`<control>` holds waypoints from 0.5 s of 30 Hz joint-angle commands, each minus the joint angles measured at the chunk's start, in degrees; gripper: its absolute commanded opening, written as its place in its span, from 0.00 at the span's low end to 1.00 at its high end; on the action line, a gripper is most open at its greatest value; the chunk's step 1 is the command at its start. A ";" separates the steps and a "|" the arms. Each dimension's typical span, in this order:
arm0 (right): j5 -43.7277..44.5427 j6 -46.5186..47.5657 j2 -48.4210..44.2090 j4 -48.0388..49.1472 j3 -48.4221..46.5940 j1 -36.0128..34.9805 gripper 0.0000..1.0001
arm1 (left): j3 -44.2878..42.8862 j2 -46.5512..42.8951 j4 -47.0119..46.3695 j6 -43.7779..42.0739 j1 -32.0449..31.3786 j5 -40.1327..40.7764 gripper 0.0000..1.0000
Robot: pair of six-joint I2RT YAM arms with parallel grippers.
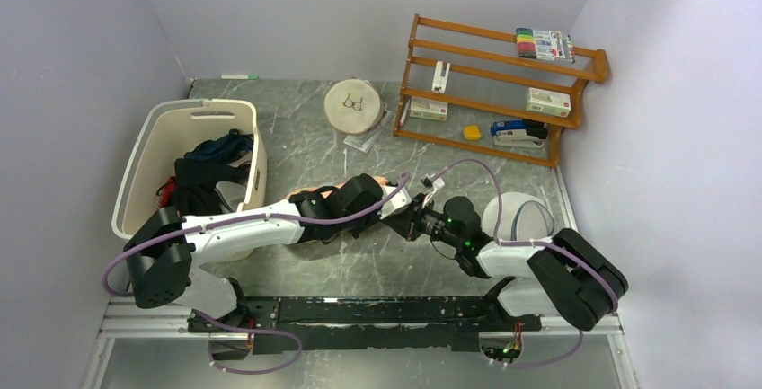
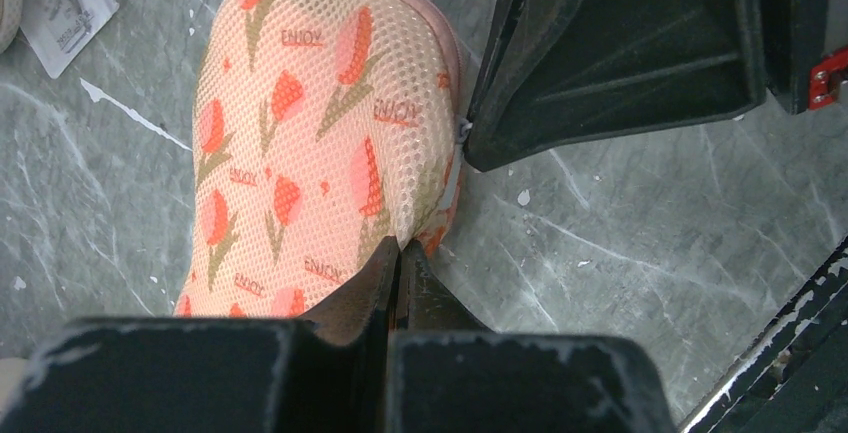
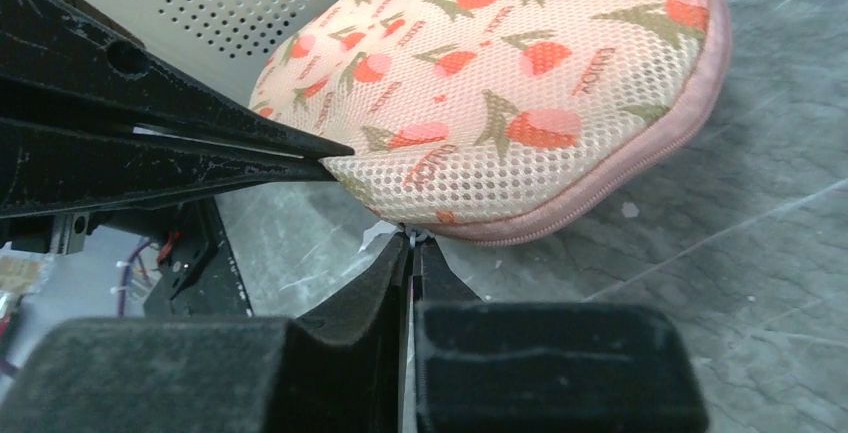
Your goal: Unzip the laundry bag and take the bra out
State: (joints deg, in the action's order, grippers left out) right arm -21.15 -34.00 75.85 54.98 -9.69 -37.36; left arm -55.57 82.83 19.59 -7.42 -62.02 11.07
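My left gripper is pinching the mesh beside the zipper pull, and the bag's rim curls under. Next, I open it and take the bag's rim (image 2: 450,198) past the pull before unzipping.
The laundry bag (image 2: 320,133) is a peach-pink mesh pouch with a red floral print, lying on the grey table. In the top view it is mostly hidden under my left arm, with only a pink edge (image 1: 308,193) showing. My left gripper (image 2: 400,245) is shut on the bag's edge fabric. My right gripper (image 3: 412,238) is shut on the small metal zipper pull (image 3: 412,235) at the bag's pink rim. The zipper (image 3: 620,168) looks closed along the part that shows. The bag also fills the right wrist view (image 3: 500,93). The bra is hidden.
A cream basket (image 1: 144,151) with small round holes and dark clothes in it stands at the left. A white domed item (image 1: 518,216) sits by my right arm. A wooden rack (image 1: 499,88) and a round cream case (image 1: 353,104) stand at the back. A paper packet (image 2: 65,3) lies near the bag.
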 commanded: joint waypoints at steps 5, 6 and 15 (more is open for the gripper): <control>11.23 3.75 -8.08 -17.40 -2.64 -0.18 0.00 | -1.01 -2.86 -0.74 -0.70 0.06 0.60 0.07; 12.91 3.86 -9.18 -19.53 -2.99 -0.18 0.00 | -0.83 -3.13 -0.78 -0.79 0.06 0.87 0.07; 32.57 2.23 -7.80 -36.88 -10.34 0.04 0.00 | -1.37 -1.70 -0.11 -1.15 0.06 0.50 0.07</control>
State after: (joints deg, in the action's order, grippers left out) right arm -1.54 -32.14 66.26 28.16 -15.99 -37.65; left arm -55.57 81.38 19.35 -8.10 -62.02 11.77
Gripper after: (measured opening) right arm 0.009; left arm 0.077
